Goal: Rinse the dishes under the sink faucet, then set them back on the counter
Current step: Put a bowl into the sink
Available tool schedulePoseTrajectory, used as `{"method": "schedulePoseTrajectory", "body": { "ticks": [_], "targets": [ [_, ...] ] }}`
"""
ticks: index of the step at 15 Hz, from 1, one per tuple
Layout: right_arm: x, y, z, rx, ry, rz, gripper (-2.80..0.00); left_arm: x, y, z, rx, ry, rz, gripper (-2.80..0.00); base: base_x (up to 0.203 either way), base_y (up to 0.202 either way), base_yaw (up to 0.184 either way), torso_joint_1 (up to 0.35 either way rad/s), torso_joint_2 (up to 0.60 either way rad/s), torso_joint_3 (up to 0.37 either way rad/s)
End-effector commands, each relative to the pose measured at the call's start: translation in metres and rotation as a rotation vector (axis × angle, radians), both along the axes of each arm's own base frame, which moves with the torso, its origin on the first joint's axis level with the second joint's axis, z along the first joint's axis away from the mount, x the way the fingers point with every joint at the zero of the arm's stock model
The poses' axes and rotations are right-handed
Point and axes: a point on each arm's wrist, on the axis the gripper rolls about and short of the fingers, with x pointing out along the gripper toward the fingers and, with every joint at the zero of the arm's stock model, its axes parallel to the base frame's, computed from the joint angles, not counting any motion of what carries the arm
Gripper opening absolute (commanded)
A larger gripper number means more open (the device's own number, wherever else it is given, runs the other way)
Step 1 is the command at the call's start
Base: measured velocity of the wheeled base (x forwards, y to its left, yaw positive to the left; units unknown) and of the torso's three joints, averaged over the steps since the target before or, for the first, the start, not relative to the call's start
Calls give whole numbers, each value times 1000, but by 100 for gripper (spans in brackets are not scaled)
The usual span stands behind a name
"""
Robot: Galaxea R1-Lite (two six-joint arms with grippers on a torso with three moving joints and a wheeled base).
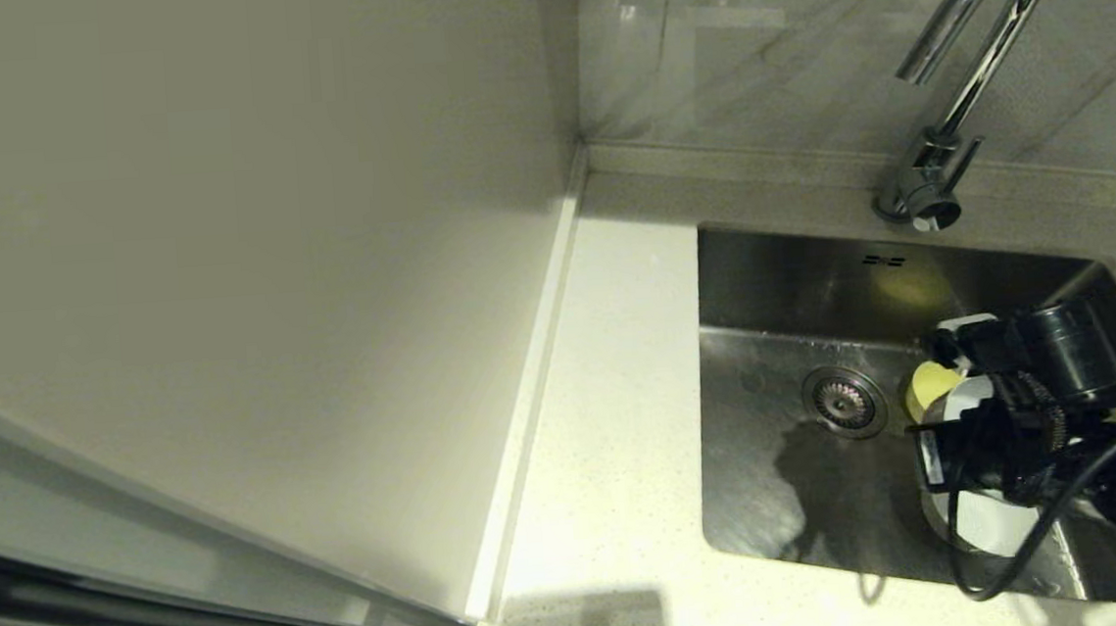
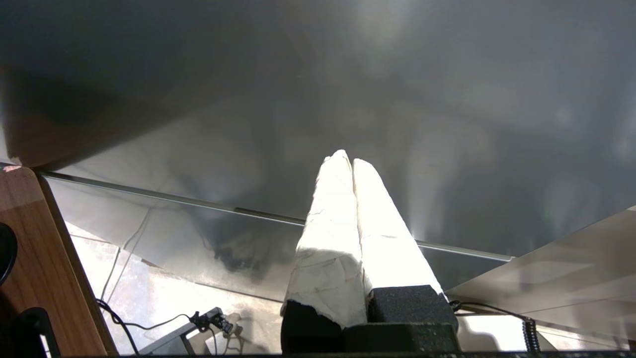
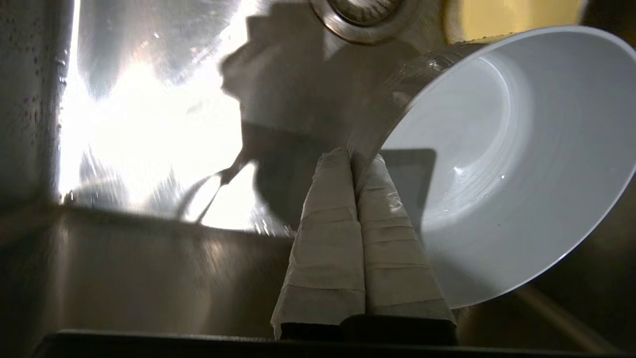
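My right gripper will set the white bowl down and let go of it beside the drain strainer [image 1: 799, 407] [image 3: 296, 9], on its side toward the cabinet panel.
My right gripper [image 1: 963, 422] is down in the steel sink [image 1: 761, 269], to the right of the drain strainer [image 1: 844, 401]. It is shut on the rim of a white bowl [image 3: 497, 164], one finger inside and one outside, as the right wrist view shows [image 3: 354, 156]. The bowl [image 1: 985, 519] is held tilted on edge, with drops on its inside. A yellow bowl [image 1: 931, 385] lies just behind it on the sink floor and also shows in the wrist view [image 3: 512, 17]. The chrome faucet [image 1: 972, 58] arches over the back rim; no water runs. The pale bluish-white bowl is the one in my right gripper. My left gripper [image 2: 348, 161] is shut and empty, parked away from the sink.
The white speckled counter [image 1: 613, 397] runs along the sink's left side and front, bounded on the left by a tall pale cabinet panel [image 1: 222, 278]. The faucet lever [image 1: 965, 162] sticks out at its base. Two overflow slots [image 1: 883, 260] mark the back wall.
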Motion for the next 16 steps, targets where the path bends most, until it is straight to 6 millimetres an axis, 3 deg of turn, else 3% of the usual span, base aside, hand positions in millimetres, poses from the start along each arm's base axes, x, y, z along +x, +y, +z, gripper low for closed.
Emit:
{"method": "schedulePoseTrajectory", "body": {
  "ticks": [1,7,12,16],
  "targets": [
    [23,16,-34,-25,45,20,-280,0,0,-1,0,3,0,-280,0,0,0,0,0,0],
    [70,35,-47,-14,2,27,-280,0,0,-1,0,3,0,-280,0,0,0,0,0,0],
    [101,53,-70,-7,-11,21,-280,0,0,-1,0,3,0,-280,0,0,0,0,0,0],
    [131,63,-73,-16,-71,-13,-280,0,0,-1,0,3,0,-280,0,0,0,0,0,0]
  ]
}}
